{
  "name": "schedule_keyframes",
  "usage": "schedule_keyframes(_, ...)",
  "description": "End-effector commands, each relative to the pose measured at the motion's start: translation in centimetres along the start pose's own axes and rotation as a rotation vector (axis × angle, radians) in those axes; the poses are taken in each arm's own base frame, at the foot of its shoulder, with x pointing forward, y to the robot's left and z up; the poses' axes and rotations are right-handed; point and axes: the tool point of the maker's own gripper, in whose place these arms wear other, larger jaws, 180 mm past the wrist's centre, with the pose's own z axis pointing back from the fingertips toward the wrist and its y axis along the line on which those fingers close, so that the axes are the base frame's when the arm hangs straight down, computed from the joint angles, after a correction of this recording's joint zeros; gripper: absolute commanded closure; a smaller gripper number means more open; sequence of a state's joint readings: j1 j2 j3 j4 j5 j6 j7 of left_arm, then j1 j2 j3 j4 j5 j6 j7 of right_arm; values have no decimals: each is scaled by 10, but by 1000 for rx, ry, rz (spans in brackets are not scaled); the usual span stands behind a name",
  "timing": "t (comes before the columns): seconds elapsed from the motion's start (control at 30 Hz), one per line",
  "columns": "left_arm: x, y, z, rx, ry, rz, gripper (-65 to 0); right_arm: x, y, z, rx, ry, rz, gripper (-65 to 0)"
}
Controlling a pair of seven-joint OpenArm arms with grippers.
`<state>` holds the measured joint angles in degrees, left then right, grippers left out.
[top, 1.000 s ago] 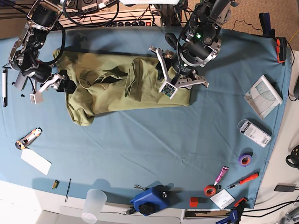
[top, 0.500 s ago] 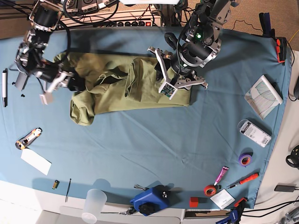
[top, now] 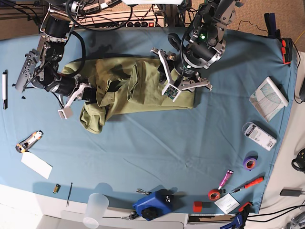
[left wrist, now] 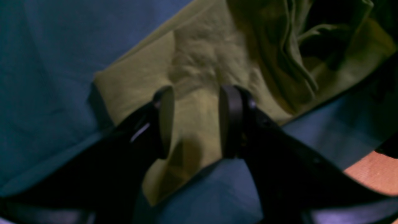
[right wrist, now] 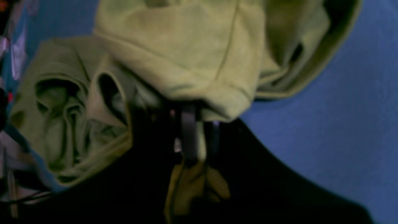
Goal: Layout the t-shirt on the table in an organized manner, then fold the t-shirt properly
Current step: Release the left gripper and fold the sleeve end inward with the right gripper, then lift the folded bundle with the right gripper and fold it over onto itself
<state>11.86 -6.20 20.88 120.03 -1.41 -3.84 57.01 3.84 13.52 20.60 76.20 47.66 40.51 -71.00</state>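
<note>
Next, I let go of the olive-green t-shirt's bunched end with my right gripper on the crumpled folds (top: 117, 99) between my grippers.
The olive-green t-shirt (top: 138, 86) lies crumpled across the far middle of the teal table (top: 143, 157). On the base view's left, my right gripper (top: 83, 91) is at the shirt's bunched left end. The right wrist view shows that gripper (right wrist: 192, 124) with its jaws pinched together on a fold of the t-shirt (right wrist: 186, 62). My left gripper (top: 183, 88) stands over the shirt's right end. In the left wrist view it (left wrist: 196, 121) is open, its fingers (left wrist: 164, 121) astride a flat corner of the t-shirt (left wrist: 199, 62).
A pen (top: 5, 88), a utility knife (top: 28, 140) and a white card (top: 36, 164) lie along the left edge. A plastic cup (top: 95, 210) and a blue device (top: 152, 204) sit at the front. A booklet (top: 269, 98), a white box (top: 259, 136) and tape rolls (top: 250, 162) are at the right.
My right arm has swung inward to the shirt's left end and its jaws have closed on the fabric. That end of the shirt has bunched toward the middle. The left arm has not moved.
</note>
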Motion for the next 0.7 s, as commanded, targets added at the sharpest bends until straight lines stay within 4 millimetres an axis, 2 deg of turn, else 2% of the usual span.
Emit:
schedule_keyframes(0.0,8,3,3,17,-23,-4,-225,7,-13,5,-67,5,30,0)
schedule_keyframes(0.13,-1,13,3,74,23,13,-225,26,-50,26,-227,-75,50,0)
schedule_keyframes(0.27,-4,15,4,91,29,31,-225,59,-87,67,-371,-150,50,0)
schedule_keyframes(0.37,-8,16,5,100,31,25,-225,83,-104,98,-436,-180,85,0)
schedule_keyframes(0.43,-13,17,6,105,21,16,-225,92,-107,112,-468,-171,120,0)
schedule_keyframes(0.53,-20,23,8,116,32,-11,-225,101,-101,121,-495,-151,182,0)
schedule_keyframes(0.67,-21,29,10,138,29,-36,-225,110,-65,115,-431,-152,284,0)
